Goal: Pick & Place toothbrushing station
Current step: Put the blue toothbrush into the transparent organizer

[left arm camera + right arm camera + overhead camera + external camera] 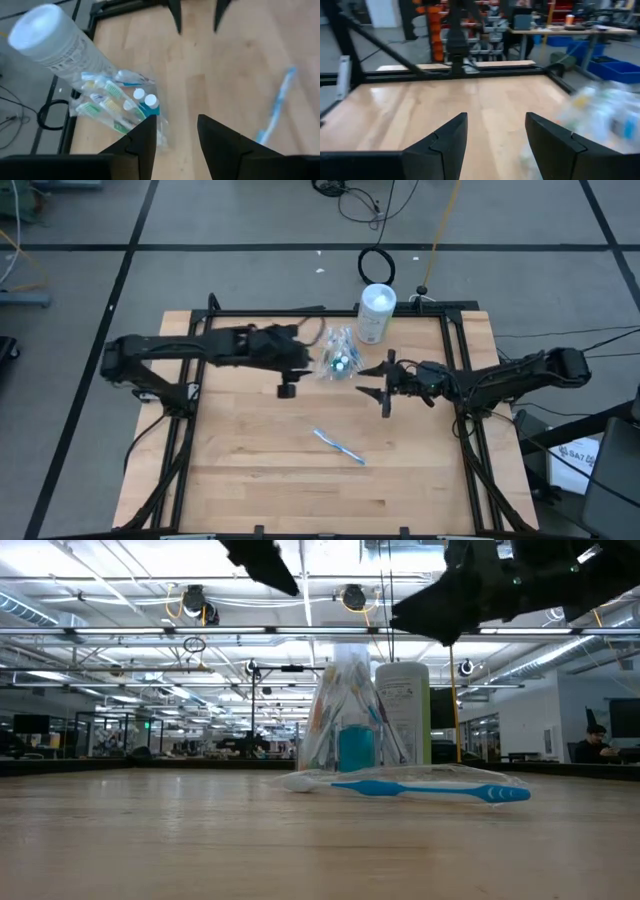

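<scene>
The blue toothbrush lies alone on the wood, so my right gripper will go to it next and close on the toothbrush's neck [334,442], just below its bristles.
A crinkly clear bag [338,356] holding several pastel toothbrushes and small blue tubes stands on its bottom on the table, right in front of the white canister [376,312]. The bag also shows in the left wrist view [116,103] and the low view [348,725]. One blue toothbrush [340,447] lies flat on the wood nearer the front; it also shows in the low view [420,788]. My left gripper [296,376] is open and empty, just left of the bag. My right gripper [384,385] is open and empty, just right of the bag and above the table.
The white canister [403,710] stands upright behind the bag near the table's far edge. A black frame [455,370] runs along the table's sides and back. Bare wood [260,470] lies toward the near edge around the blue toothbrush.
</scene>
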You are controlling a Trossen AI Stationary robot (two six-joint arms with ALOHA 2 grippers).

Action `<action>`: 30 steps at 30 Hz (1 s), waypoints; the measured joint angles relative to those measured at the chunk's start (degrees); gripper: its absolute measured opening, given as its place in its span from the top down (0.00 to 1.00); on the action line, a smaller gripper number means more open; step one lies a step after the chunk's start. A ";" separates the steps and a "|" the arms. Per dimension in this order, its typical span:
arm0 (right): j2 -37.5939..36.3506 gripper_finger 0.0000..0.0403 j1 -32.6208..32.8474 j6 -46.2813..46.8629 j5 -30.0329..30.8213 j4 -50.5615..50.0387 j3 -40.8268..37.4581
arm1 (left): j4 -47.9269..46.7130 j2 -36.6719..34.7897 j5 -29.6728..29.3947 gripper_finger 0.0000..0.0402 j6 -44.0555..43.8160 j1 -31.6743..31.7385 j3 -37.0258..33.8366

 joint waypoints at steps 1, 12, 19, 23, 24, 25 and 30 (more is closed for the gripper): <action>1.01 0.52 0.91 0.00 0.00 0.02 0.90 | -0.44 -1.33 0.80 0.63 -0.61 -0.11 -0.33; 15.96 0.52 9.72 1.68 0.23 -16.35 18.61 | 6.45 -12.18 5.07 0.63 -4.79 -0.92 -18.66; 29.85 0.52 14.18 7.11 0.42 -28.22 32.95 | 16.52 -14.48 4.26 0.63 -5.09 -2.89 -27.02; 36.11 0.52 15.25 14.60 0.35 -31.44 36.32 | 15.38 -14.48 4.37 0.63 -5.11 -3.29 -27.13; 37.40 0.52 15.38 16.06 0.33 -31.04 36.62 | 15.33 -14.48 4.35 0.63 -5.07 -3.29 -27.13; 38.62 0.52 15.44 17.33 0.20 -30.99 36.69 | 15.39 -14.48 4.34 0.63 -4.86 -3.29 -27.13; 44.69 0.52 16.02 22.06 1.78 -35.05 36.59 | 14.70 -14.48 4.36 0.63 -3.95 -3.26 -27.13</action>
